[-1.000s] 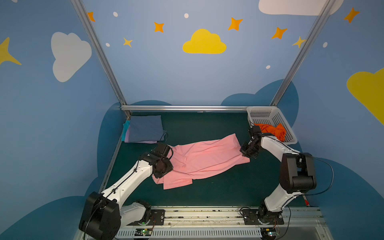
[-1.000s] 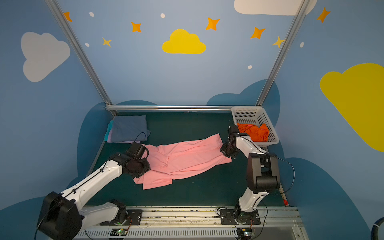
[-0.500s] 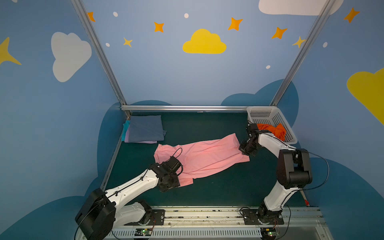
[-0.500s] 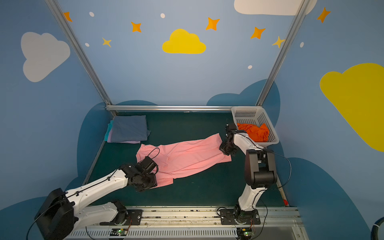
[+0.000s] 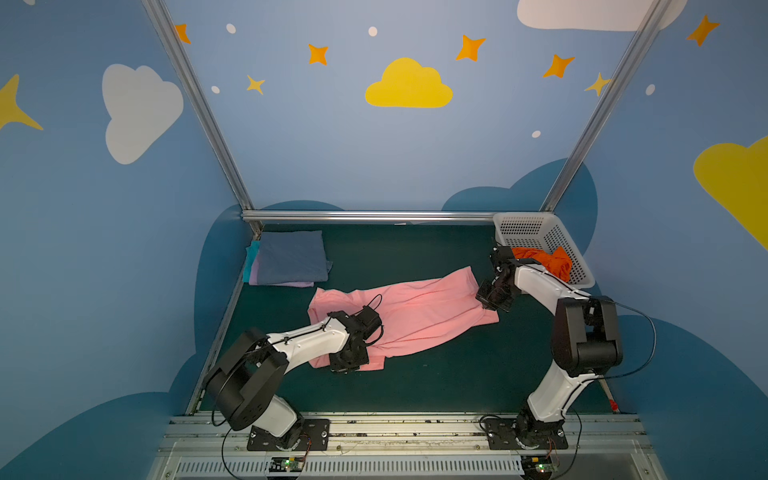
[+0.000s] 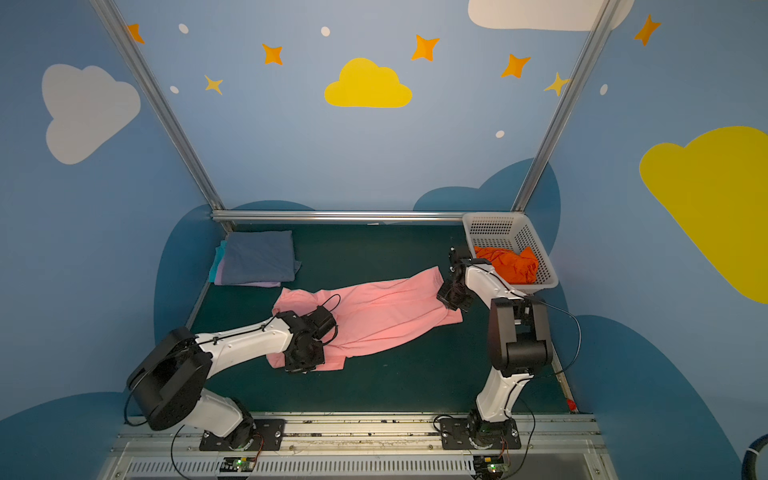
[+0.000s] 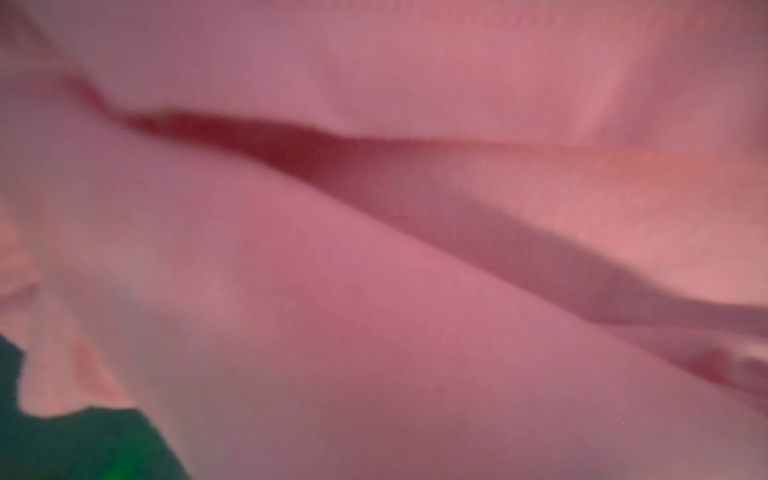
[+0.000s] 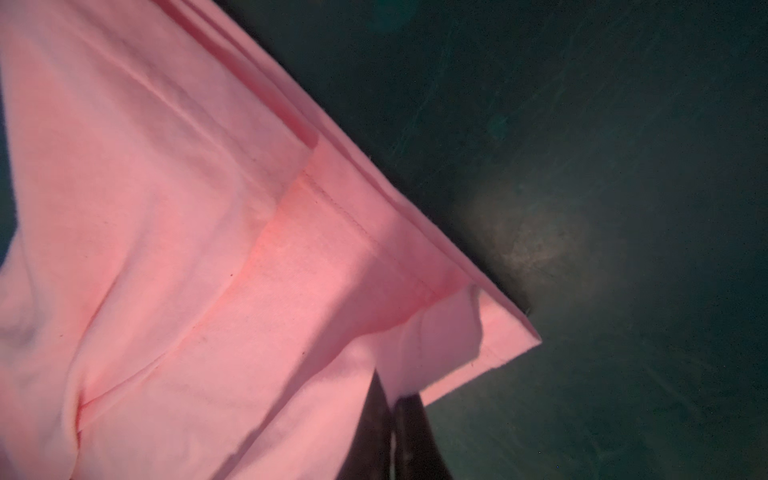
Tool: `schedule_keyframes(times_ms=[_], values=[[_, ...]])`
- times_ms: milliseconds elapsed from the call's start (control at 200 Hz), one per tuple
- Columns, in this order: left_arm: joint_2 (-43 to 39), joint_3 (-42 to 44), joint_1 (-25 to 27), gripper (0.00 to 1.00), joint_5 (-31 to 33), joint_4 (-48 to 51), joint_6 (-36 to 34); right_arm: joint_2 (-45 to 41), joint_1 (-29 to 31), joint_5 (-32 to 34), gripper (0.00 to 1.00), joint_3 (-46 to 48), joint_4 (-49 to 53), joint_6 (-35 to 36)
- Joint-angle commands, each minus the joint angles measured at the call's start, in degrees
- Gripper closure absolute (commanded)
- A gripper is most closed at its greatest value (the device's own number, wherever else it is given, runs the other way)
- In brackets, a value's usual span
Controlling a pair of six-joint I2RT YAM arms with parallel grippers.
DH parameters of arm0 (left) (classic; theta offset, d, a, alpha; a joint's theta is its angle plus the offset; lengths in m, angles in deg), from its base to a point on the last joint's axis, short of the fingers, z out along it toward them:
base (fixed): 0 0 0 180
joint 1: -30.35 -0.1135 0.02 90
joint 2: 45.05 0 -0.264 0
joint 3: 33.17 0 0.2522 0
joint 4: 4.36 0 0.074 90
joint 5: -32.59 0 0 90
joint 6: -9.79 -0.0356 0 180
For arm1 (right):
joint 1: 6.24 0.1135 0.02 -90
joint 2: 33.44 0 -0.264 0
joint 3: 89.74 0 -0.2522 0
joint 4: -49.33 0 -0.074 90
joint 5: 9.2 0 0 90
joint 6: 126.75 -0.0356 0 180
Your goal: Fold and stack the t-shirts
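Note:
Next, my right gripper lets go of the hem corner on the pink t-shirt's basket-side end point(image 5: 474, 296) point(image 8: 348, 372), just inside the edge of that end.
A light pink t-shirt point(image 5: 419, 311) point(image 6: 382, 307) lies stretched slantwise across the green mat. My left gripper point(image 5: 345, 368) point(image 6: 301, 365) is down on its near left corner; pink cloth point(image 7: 374, 291) fills the left wrist view and hides the fingers, and the gripper is shut on the cloth. My right gripper point(image 5: 491, 301) point(image 8: 392, 419) is shut on the shirt's right hem corner point(image 8: 457, 353), which hangs from its dark fingers point(image 8: 415, 444). A stack of folded t-shirts sits at the back left: slate-blue point(image 5: 291, 255) on top, lavender point(image 5: 286, 284) and teal point(image 5: 250, 262) below. An orange t-shirt point(image 5: 544, 259) lies crumpled in the basket.
The white perforated basket point(image 5: 523, 228) stands at the back right, right behind my right arm. A metal rail point(image 5: 370, 216) runs along the back edge. Bare green mat point(image 5: 436, 382) lies between the pink shirt and the front rail.
My left arm has come from the shirt's far left edge toward the front, down to its near left corner, and has shut there. The right gripper has barely moved.

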Motion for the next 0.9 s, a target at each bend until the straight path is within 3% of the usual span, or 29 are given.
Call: schedule_keyframes(times_ms=[0, 125, 295, 441, 891], values=[[-0.9, -1.99, -1.16, 0.96, 5.74, 6.07, -0.81, 0.58, 0.3, 1.02, 0.95, -1.86, 1.56, -0.21], [-6.43, -9.14, -1.81, 0.96, 5.76, 12.57, -1.83, 0.44, 0.3, 1.28, 0.95, -1.83, 1.51, -0.06], [-9.27, -15.53, -4.79, 0.96, 2.33, 11.98, -3.63, 1.13, 0.3, 1.19, 0.95, -2.11, 1.35, -0.01], [-5.56, -20.13, -7.99, 0.96, -1.85, 11.53, -7.49, 1.11, 0.3, 1.42, 0.95, -2.09, 1.39, 0.12], [8.29, -35.55, -12.16, 0.96, 2.55, 11.2, -12.82, 2.57, 0.84, 1.46, 0.95, -3.3, 0.97, -0.58]])
